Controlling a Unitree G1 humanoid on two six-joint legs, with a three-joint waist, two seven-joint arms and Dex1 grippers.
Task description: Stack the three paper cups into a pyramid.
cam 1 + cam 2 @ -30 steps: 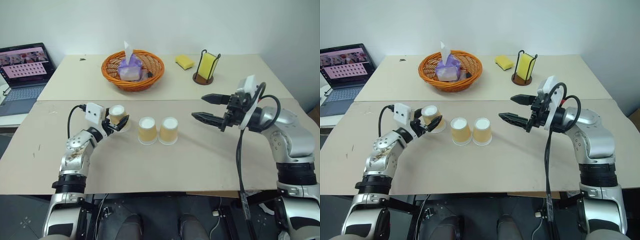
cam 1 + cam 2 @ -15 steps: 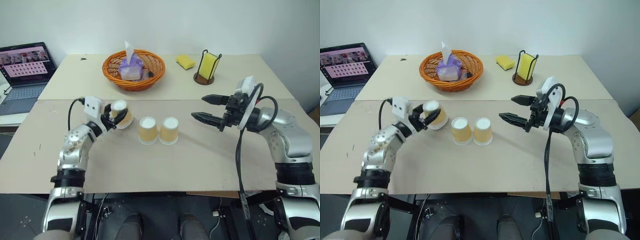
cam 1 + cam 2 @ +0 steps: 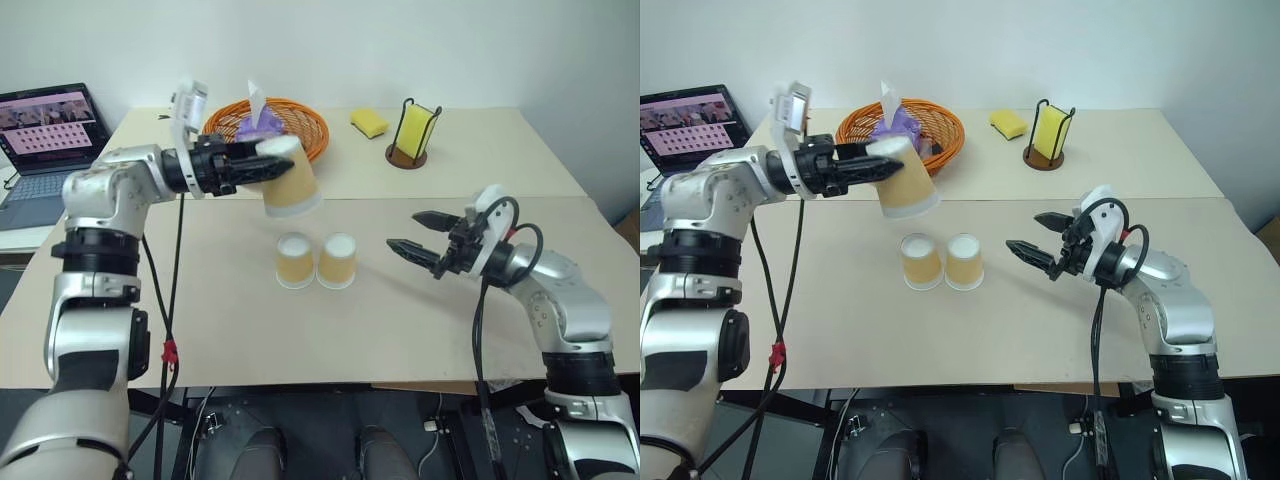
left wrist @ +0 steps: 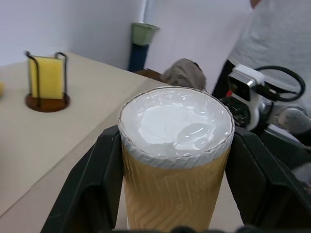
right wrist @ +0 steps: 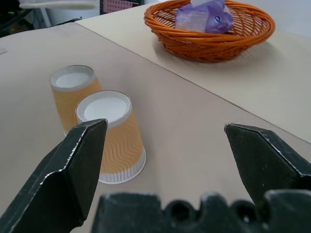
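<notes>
Next, my left gripper sets the third paper cup down and lets go of it on top of the two [image 3: 316, 244] touching cups, so that it straddles both.
Two paper cups [image 3: 295, 260] [image 3: 337, 261] stand upside down and side by side, touching, in the middle of the table. The third paper cup [image 3: 288, 186] hangs in the air above and a little left of them. It is tilted only a little, still upside down, with its white base facing up and to the left. My left gripper [image 3: 262, 166] is shut on this cup [image 4: 175, 160], one black finger [image 4: 92, 189] on each side of it. My right gripper [image 3: 403, 230] stands open to the right of the pair, low over the table, its fingertips pointing at the cups [image 5: 114, 131].
An orange basket [image 3: 952, 140] with a tissue pack stands at the back, just behind the raised cup. A loose yellow sponge [image 3: 369, 123] and a wire holder with a sponge [image 3: 414, 135] are at the back right. A laptop [image 3: 45, 140] sits at the far left.
My left gripper shut on the left cup, lifted it off the table up and to the right, and tilted it slightly. My right gripper sank a little and stayed open.
</notes>
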